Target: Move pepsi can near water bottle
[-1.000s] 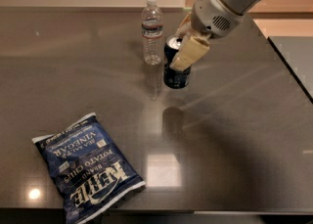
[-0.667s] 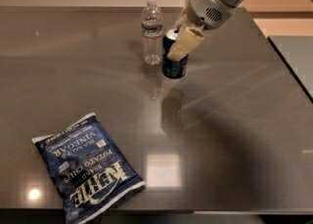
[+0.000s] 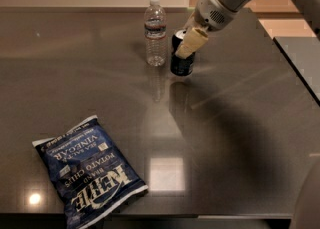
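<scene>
My gripper is going to let go of the pepsi can on the dark table, setting it snug (image 3: 177, 72) beside the clear water bottle.
The pepsi can (image 3: 181, 64) is dark blue with a silver top and is held upright just above the dark table (image 3: 235, 123), just right of the water bottle (image 3: 155, 33). The bottle is clear plastic with a white cap and a dark label band. A small gap separates can and bottle. My gripper (image 3: 187, 42) comes down from the upper right and is shut on the can's upper part, its cream finger (image 3: 191, 43) across the can's front.
A flat blue chip bag (image 3: 89, 169) with white lettering lies at the front left. The table's right edge (image 3: 295, 73) runs diagonally, with a second dark surface (image 3: 300, 53) beyond it. A wall runs behind the table.
My gripper has carried the can away from the camera, down to just above the table beside the bottle. The bottle and the chip bag have not moved.
</scene>
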Motion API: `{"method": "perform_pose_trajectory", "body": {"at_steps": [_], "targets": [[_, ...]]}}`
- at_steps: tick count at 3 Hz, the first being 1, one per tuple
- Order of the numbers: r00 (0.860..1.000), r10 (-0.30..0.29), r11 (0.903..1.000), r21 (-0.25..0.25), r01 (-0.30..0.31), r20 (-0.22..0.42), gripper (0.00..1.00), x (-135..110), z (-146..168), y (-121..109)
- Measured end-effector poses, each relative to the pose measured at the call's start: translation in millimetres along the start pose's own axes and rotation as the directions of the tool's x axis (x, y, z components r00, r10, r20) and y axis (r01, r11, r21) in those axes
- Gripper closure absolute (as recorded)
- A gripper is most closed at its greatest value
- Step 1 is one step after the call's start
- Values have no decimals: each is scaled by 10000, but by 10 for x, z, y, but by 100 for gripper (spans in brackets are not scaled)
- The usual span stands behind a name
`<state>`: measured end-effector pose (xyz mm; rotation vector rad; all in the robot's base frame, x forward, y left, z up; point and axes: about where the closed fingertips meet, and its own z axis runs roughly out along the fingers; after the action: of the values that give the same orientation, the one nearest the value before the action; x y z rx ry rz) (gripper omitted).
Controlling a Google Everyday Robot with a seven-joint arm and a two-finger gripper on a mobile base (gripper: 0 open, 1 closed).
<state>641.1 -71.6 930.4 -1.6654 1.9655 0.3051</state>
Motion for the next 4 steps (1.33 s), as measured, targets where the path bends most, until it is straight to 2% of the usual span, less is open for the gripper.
{"method": "perform_pose_trajectory", "body": {"at_steps": [1, 3, 4], "targets": [[9997, 226, 9997, -38, -226, -59, 100, 99, 140, -140], [9991, 415, 9991, -86, -415, -2, 100, 46, 332, -346], [9990, 434, 9990, -99, -435, -104, 82, 20, 377, -403]]}}
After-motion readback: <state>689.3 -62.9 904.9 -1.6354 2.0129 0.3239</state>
